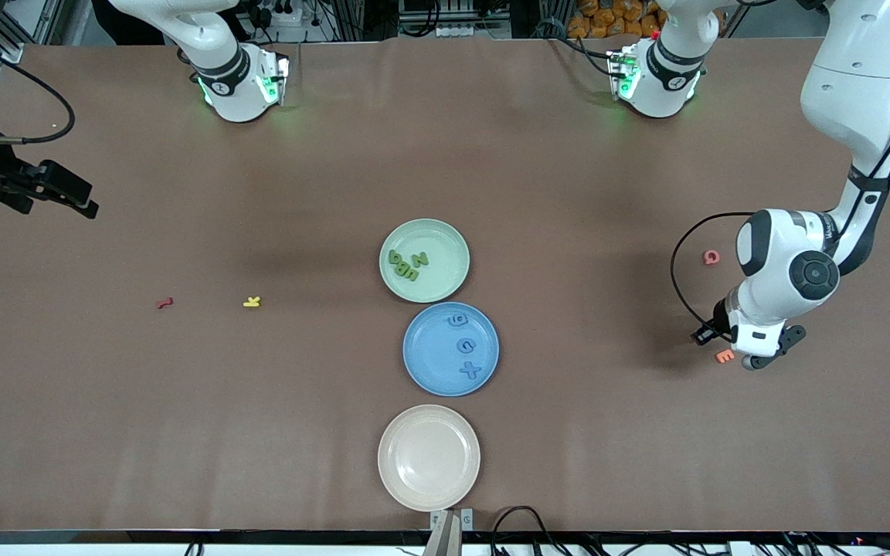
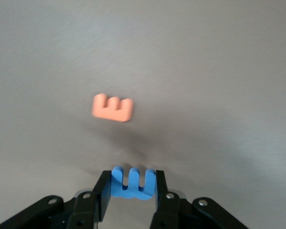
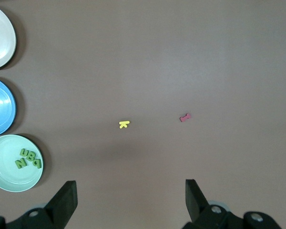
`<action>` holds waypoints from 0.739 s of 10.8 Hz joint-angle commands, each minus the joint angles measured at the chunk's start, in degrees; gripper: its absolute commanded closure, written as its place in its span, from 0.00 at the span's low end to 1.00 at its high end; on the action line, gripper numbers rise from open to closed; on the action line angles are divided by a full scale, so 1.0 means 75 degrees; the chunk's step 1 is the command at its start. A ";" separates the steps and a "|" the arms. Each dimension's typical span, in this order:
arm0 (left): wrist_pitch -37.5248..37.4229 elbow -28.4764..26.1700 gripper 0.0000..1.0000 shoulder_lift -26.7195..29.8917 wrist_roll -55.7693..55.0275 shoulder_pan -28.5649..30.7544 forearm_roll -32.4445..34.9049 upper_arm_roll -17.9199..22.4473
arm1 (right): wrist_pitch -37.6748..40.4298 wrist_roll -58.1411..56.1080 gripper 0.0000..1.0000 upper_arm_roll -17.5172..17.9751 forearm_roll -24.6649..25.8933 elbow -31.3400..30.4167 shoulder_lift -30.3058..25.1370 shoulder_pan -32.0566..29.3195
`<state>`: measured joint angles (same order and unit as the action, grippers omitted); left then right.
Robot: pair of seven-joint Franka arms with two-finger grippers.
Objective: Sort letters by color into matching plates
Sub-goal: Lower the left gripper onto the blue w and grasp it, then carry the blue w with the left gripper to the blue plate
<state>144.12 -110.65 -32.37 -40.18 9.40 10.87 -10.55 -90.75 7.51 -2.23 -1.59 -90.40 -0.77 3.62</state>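
I will use my left gripper to set the blue w down on the blue plate (image 1: 449, 366), next to the blue X.
The pale green plate (image 1: 445, 243) sits mid-table and holds several dark green letters (image 1: 408, 265). The blue plate (image 1: 429, 355), nearer the front camera, holds three blue letters (image 1: 465, 346). My left gripper (image 2: 132, 187) is shut on a blue letter (image 2: 132, 183) shaped like a w and holds it just above the table toward the left arm's end. In the front view the left gripper (image 1: 758, 357) hides that letter. My right gripper (image 3: 131, 200) is open and empty, high over the right arm's end of the table (image 1: 78, 197). Both plates also show in the right wrist view, the green plate (image 3: 9, 181) and the blue plate (image 3: 2, 107).
An orange E (image 2: 113, 107) lies on the table beside the left gripper (image 1: 724, 356). A pink letter (image 1: 711, 257) lies farther from the camera. A yellow letter (image 1: 252, 302) and a red letter (image 1: 164, 303) lie toward the right arm's end. A beige plate (image 1: 429, 457) sits nearest the camera.
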 commanded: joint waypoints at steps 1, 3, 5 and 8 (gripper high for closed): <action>-0.0337 0.0421 1.00 0.0144 -0.0185 -0.0012 0.0133 -0.0525 | -0.0053 -0.0099 0.00 0.0040 -0.0093 -0.0076 -0.0050 -0.0095; -0.0384 0.0655 1.00 0.0132 -0.0255 -0.0023 0.0087 -0.0853 | -0.0053 -0.0099 0.00 0.0040 -0.0093 -0.0064 -0.0038 -0.0095; -0.0384 0.0866 1.00 0.0132 -0.0791 -0.0117 0.0086 -0.1263 | -0.0041 -0.0099 0.00 0.0040 -0.0093 -0.0064 -0.0050 -0.0095; -0.0384 0.1369 1.00 -0.0066 -0.2196 -0.0934 0.0075 -0.1429 | -0.0053 -0.0099 0.00 0.0040 -0.0105 -0.0064 -0.0038 -0.0095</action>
<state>142.53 -103.69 -31.74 -48.93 7.09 10.86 -21.05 -90.88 7.51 -2.25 -1.59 -90.64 -0.77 3.62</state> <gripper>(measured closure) 0.586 0.000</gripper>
